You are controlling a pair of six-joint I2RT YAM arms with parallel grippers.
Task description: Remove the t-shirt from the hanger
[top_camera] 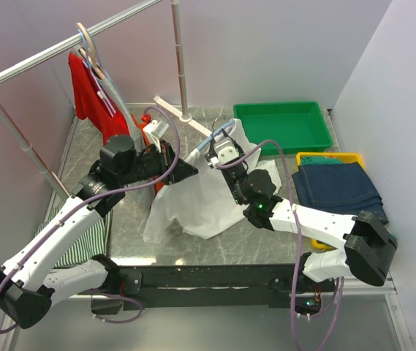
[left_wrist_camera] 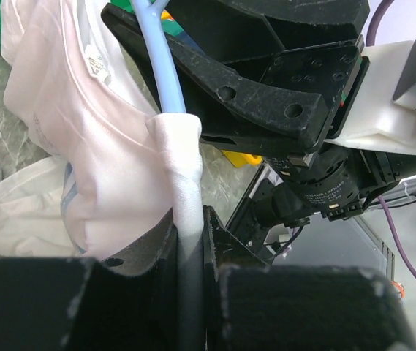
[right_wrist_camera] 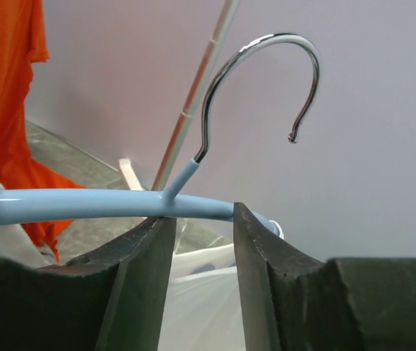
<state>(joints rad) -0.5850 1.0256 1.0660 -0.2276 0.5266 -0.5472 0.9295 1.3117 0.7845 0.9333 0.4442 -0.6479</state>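
Observation:
Next, my right gripper opens and takes the hanger's far arm (right_wrist_camera: pixel 262 221) near its end, since it is by the hanger's hook, close to my left gripper.
The white t-shirt (top_camera: pixel 197 201) hangs above the table's middle, still partly on a light-blue hanger (top_camera: pixel 219 133) with a chrome hook. My left gripper (top_camera: pixel 188 172) is shut on a rolled strip of the t-shirt (left_wrist_camera: pixel 83 146) where it covers one hanger (left_wrist_camera: pixel 160 66) arm; its jaws (left_wrist_camera: pixel 191 238) pinch the white fabric. My right gripper (top_camera: pixel 218 152) is at the hanger's neck. In the right wrist view its fingers (right_wrist_camera: pixel 200 216) stand apart, and the blue hanger bar (right_wrist_camera: pixel 83 206) lies across their tips, not clamped between them. White t-shirt (right_wrist_camera: pixel 193 307) shows through the gap.
A clothes rack with a red shirt (top_camera: pixel 87 88) and an orange one stands at the back left, its post (top_camera: pixel 180 66) behind the hanger. A green tray (top_camera: pixel 284 124) is at the back right. A yellow tray with folded navy cloth (top_camera: pixel 335 186) is at the right. A striped cloth (top_camera: pixel 83 241) lies front left.

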